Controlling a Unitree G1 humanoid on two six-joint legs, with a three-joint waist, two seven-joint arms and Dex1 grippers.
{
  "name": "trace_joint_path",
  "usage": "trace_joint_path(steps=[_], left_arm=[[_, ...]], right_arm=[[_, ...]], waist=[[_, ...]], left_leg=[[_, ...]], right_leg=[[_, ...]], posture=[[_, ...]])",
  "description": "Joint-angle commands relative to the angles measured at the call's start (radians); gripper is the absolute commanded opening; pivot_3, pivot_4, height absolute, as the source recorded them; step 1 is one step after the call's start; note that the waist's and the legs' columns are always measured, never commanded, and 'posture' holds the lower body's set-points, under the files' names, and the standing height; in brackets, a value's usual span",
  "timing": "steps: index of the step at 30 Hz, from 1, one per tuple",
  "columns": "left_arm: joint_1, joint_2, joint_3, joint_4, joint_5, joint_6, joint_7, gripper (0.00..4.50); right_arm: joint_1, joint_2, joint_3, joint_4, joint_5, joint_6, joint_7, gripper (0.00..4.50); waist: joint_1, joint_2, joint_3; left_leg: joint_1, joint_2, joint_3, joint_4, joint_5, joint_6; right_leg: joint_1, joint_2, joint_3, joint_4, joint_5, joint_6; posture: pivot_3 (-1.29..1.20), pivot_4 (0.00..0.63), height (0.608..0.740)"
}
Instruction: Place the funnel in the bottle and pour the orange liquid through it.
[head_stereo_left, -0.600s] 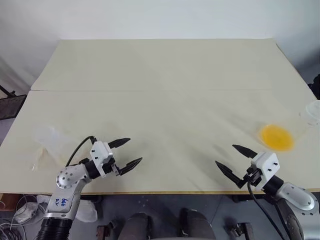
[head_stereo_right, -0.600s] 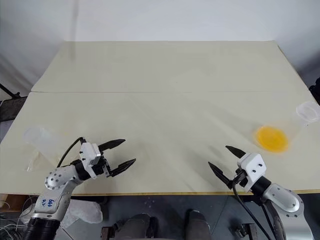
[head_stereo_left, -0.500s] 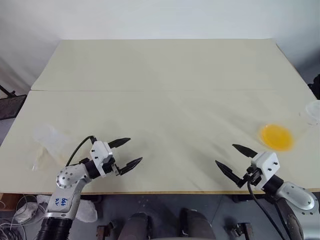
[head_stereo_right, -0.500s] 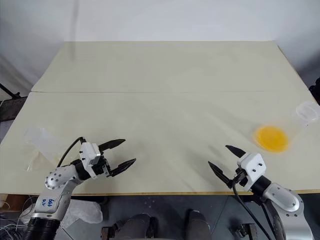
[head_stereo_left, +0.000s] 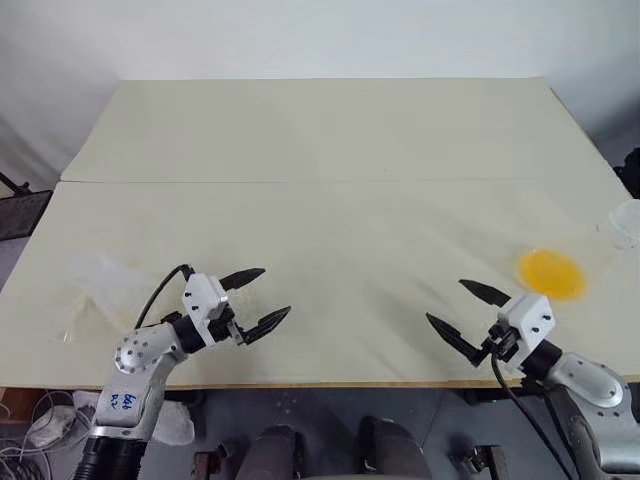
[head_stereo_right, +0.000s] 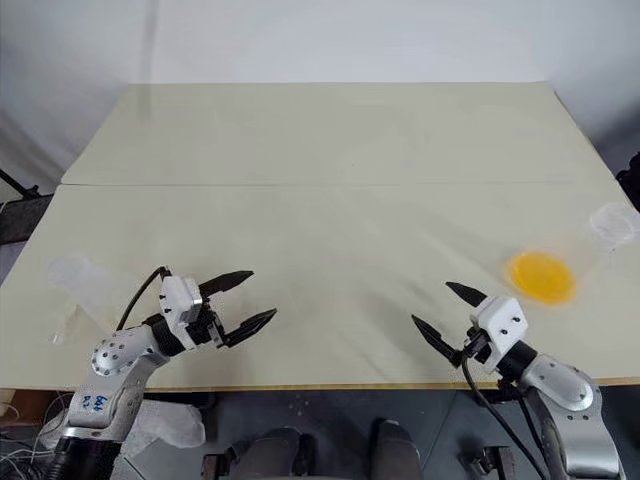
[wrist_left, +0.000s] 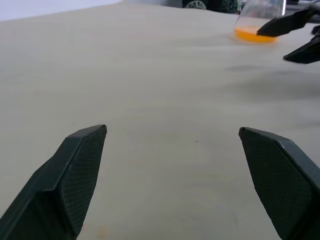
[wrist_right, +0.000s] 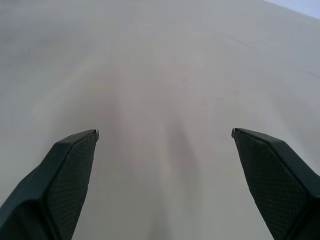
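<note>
Next, I move my left gripper to the see-through container behind the smaller clear shape and grip the container's upper side (head_stereo_left: 94, 268), just below its rim.
The orange liquid (head_stereo_left: 551, 274) is a round patch at the bottom of a clear conical flask (head_stereo_right: 612, 225) at the table's right edge; the left wrist view shows that flask (wrist_left: 256, 15) too. Near the left edge stands a faint see-through container (head_stereo_right: 75, 280), probably the bottle. In front of it lies a smaller faint clear shape (head_stereo_right: 63, 325); I cannot tell whether it is the funnel. My left gripper (head_stereo_left: 275, 292) hovers open and empty to the right of the container. My right gripper (head_stereo_left: 445, 301) is open and empty, left of and nearer to me than the liquid.
The cream table (head_stereo_left: 330, 200) is two boards meeting at a seam across its middle. Its front edge (head_stereo_left: 350, 383) runs just under both wrists. The right gripper's black fingers (wrist_left: 290, 22) show in the left wrist view, next to the flask.
Both grippers have crept a little forward over the table and stay open. The flask and the clear container have not moved.
</note>
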Motion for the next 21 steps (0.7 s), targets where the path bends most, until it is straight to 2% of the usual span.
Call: trace_joint_path(steps=[1,5,12,21], left_arm=[[0.084,0.002,0.083,-0.104,-0.053,0.009,0.036,4.50],[0.210,0.004,0.158,-0.177,-0.090,0.007,0.046,4.50],[0.446,-0.001,0.366,-0.266,-0.189,0.017,0.058,4.50],[0.637,-0.083,0.602,-0.295,-0.314,0.020,0.120,4.50]], right_arm=[[-0.050,-0.015,0.013,0.034,0.016,0.000,0.040,4.47],[-0.121,-0.014,0.045,0.090,0.013,0.002,0.077,4.47],[-0.242,-0.004,0.105,0.201,0.005,-0.010,0.146,4.47],[-0.269,0.012,0.135,0.225,0.014,-0.002,0.180,4.47]], waist=[[-0.001,0.000,0.000],[-0.003,0.000,0.000],[-0.002,-0.001,0.000],[0.000,-0.001,0.000]], left_leg=[[0.000,0.000,0.000,0.000,0.000,0.000],[0.000,0.001,0.000,0.000,0.000,0.000],[-0.001,0.000,-0.001,0.001,0.000,0.000],[-0.001,0.001,-0.001,0.001,-0.001,0.000]], right_leg=[[0.000,0.000,0.000,0.000,0.000,0.000],[0.000,0.000,0.002,0.000,0.000,0.000],[0.000,-0.001,0.007,-0.002,0.000,0.000],[0.001,-0.002,0.007,-0.006,0.000,-0.001]], posture=[[0.00,0.150,0.740],[0.00,0.150,0.740],[0.00,0.150,0.740],[0.00,0.150,0.740]])
